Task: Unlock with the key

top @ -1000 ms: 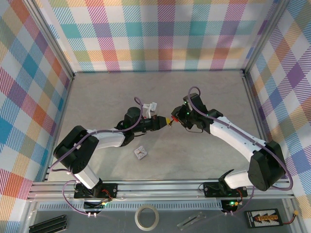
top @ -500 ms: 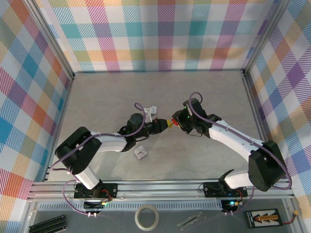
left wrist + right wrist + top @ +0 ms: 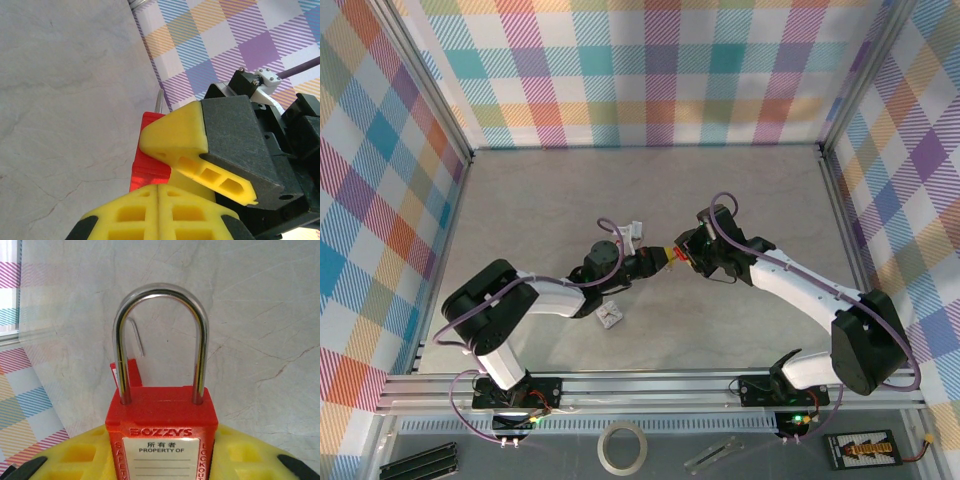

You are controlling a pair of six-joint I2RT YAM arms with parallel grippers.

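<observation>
My right gripper should set the padlock, now held at mid-table, down on bare table (image 3: 697, 294) between itself and the front rail, closer to itself.
My right gripper (image 3: 162, 447) is shut on a red BOZZYS safety padlock (image 3: 162, 415). The lock's steel shackle (image 3: 160, 295) points away from the wrist and is seated in the body. In the top view the right gripper (image 3: 680, 251) meets my left gripper (image 3: 658, 260) at mid-table. The left gripper (image 3: 158, 189) is shut, its yellow pads pressed together, on what looks like the key (image 3: 149, 167). The padlock's shackle, seen edge-on, sticks out beyond its red body. A small red shape (image 3: 125, 372) also peeks out behind the padlock's left side. One right finger (image 3: 175, 137) crosses in front of the padlock.
A small white piece (image 3: 631, 227) is fixed to the left wrist, and a grey-white piece (image 3: 610, 315) lies on the table nearer the arm bases. Plaid walls enclose the grey table (image 3: 540, 200). A tape roll (image 3: 622, 446) sits beyond the front rail.
Both grippers, tips together, have drifted slightly toward the near edge. The left wrist has swung nearer and to the right. Both grips are unchanged.
</observation>
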